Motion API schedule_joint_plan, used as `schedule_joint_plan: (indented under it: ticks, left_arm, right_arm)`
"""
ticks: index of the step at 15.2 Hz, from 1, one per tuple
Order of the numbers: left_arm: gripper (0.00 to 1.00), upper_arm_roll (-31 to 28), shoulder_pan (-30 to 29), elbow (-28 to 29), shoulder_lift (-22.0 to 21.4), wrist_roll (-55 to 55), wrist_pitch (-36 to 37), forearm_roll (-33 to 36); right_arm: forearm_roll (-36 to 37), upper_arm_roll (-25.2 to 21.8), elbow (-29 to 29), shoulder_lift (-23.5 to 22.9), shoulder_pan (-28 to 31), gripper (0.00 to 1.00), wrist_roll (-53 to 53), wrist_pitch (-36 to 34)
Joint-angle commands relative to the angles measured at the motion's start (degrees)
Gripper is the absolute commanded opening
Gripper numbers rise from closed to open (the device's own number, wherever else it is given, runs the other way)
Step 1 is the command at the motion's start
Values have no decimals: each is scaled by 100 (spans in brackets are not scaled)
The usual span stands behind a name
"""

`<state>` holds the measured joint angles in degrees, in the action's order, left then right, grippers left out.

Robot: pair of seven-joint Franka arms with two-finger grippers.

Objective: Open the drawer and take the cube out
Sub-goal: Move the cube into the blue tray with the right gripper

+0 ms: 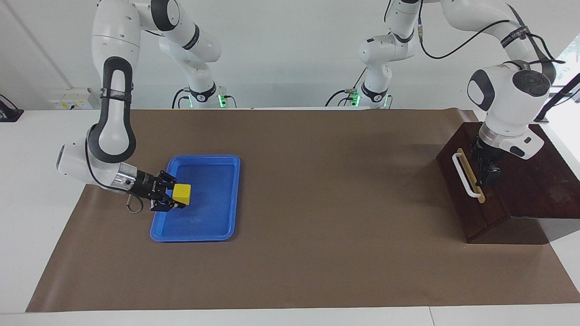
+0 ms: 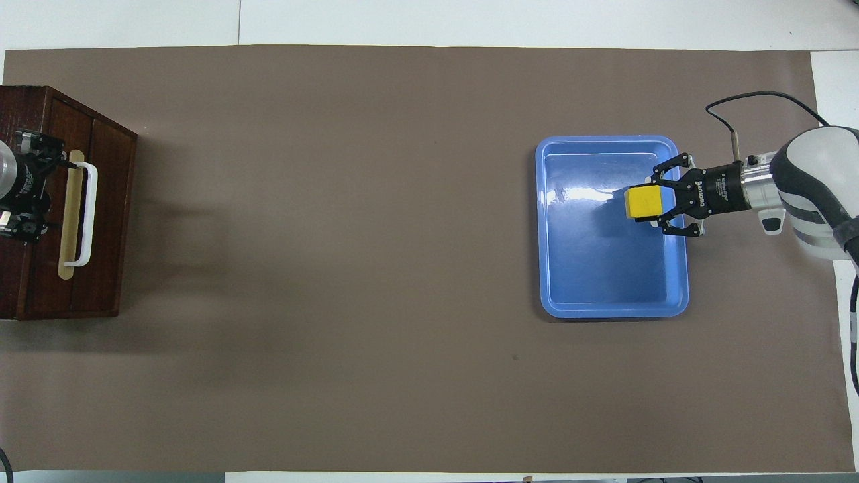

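Observation:
My right gripper is to set the yellow cube, now held a little above the blue tray, down on the blue tray's bottom near the right arm's edge [image 2: 637,194] and let go of it there.
The drawer [image 1: 471,194] is shut in its dark wooden box [image 1: 539,190], and its white bar handle [image 1: 466,174] faces the table's middle. It also shows in the overhead view [image 2: 100,215]. My left gripper [image 1: 487,174] hangs open and empty over the box top, just by the drawer front; it also shows in the overhead view [image 2: 27,186]. My right gripper [image 1: 177,195] is shut on the yellow cube [image 1: 182,193] and holds it a little above the blue tray [image 1: 213,231]. The cube [image 2: 644,202] is over the tray's inside, toward the right arm's end.
A brown mat [image 1: 317,190] covers the table between the tray and the box. The blue tray [image 2: 611,308] holds nothing else. A cable [image 2: 731,127] loops from the right wrist by the tray's edge.

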<state>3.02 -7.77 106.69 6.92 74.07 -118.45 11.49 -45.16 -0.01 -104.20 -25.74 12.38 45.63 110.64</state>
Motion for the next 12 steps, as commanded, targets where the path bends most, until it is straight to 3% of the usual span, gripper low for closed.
schedule_joint_plan:
  ticks: [1,5,8,11,12]
  left_arm:
    - [100,41,-129,-86,-68,-716,14,134]
    - [100,163,214,-351,-322,-1069,390,-286]
    - [100,366,504,-710,-515,-2419,1470,-446]
    - [100,419,618,-738,-753,-3588,1990,-700]
    - [100,427,619,-738,-815,-3975,2218,-744]
  right_arm:
    - [130,72,348,-344,80,0,-142,141]
    - [104,72,287,-423,54,0,-292,388]
    - [69,80,216,-423,19,0,-301,529]
    - [69,80,199,-423,-8,0,-309,547]
    - [69,80,190,-423,-8,7,-309,555]
